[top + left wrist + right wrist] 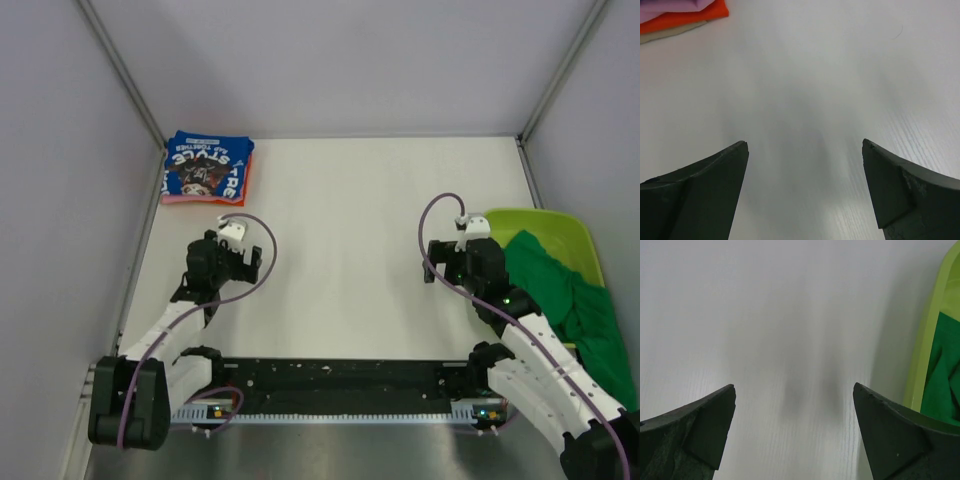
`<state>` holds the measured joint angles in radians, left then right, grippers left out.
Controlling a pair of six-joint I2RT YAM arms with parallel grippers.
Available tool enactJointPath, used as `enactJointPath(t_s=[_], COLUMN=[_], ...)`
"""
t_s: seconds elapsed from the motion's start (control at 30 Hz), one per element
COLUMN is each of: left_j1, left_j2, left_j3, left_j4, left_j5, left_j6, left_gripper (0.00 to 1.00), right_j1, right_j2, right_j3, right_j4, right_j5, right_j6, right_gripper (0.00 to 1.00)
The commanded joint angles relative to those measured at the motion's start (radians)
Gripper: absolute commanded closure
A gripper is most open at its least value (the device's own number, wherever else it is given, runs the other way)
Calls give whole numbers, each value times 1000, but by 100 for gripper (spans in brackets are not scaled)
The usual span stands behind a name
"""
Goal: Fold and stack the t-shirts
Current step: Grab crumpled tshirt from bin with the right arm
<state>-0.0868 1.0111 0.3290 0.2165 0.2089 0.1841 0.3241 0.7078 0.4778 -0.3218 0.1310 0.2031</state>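
Note:
The green t-shirt's crumpled part inside the middle (529,270) of the lime-green tub is the next thing for me, and my right gripper needs to go there and close on it.
A folded blue t-shirt (208,166) with white lettering lies on a folded orange-pink t-shirt (200,200) at the table's far left corner. The orange-pink edge shows in the left wrist view (685,17). A plain green t-shirt (565,300) lies crumpled in and over the lime-green tub (545,225) at the right; it also shows in the right wrist view (945,370). My left gripper (232,240) is open and empty over bare table, near the stack. My right gripper (462,240) is open and empty, just left of the tub.
Grey walls close the table at the back and both sides. The tub's rim (930,335) stands close to my right gripper's right finger. A black rail (340,385) with the arm bases runs along the near edge.

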Motion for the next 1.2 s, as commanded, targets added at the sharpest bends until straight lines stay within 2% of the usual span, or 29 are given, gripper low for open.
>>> enactJointPath(t_s=[0.0, 0.3, 0.4, 0.57, 0.67, 0.7, 0.73, 0.8, 0.87, 0.9, 1.07, 1.17], left_j1=[4, 5, 4, 4, 4, 4, 4, 4, 4, 4, 5, 7], left_j2=[-6, 7, 9, 3, -3, -6, -9, -5, -3, -2, 7, 20], left_j3=[48, 56, 58, 67, 68, 70, 73, 74, 77, 79, 88, 100], left_j4=[-2, -17, -23, -39, -55, -72, -86, -103, -111, -112, -132, -152], left_j5=[-29, -19, -14, -6, 18, 33, 46, 57, 55, 53, 102, 115], left_j6=[-28, -5, -3, 12, 41, 64, 87, 116, 127, 127, 132, 133], left_gripper=[1, 1, 1, 1, 1, 1, 1, 1, 1, 1, 1, 2], right_j1=[-10, -8, -10, -10, -11, -10, -10, -19, -109, -176, -635, -782], right_j2=[-18, -51, -64, -48, -36, -27, -9, 51, 114, 123, 117, 215], right_j3=[4, -13, -16, 135, 194, 217, 254, 345, 430, 455, 357, 291], right_j4=[38, 56, 84, 75, 136, 119, 78, -98, -292, -350, -326, -289], right_j5=[19, 25, 83, 165, 63, 106, 216, 597, 808, 808, 521, 476], right_j6=[12, 7, 42, 269, 165, 153, 159, 211, 341, 396, 576, 608], right_gripper=[1, 1, 1, 1, 1, 3, 8, 12, 12, 12, 12, 8])
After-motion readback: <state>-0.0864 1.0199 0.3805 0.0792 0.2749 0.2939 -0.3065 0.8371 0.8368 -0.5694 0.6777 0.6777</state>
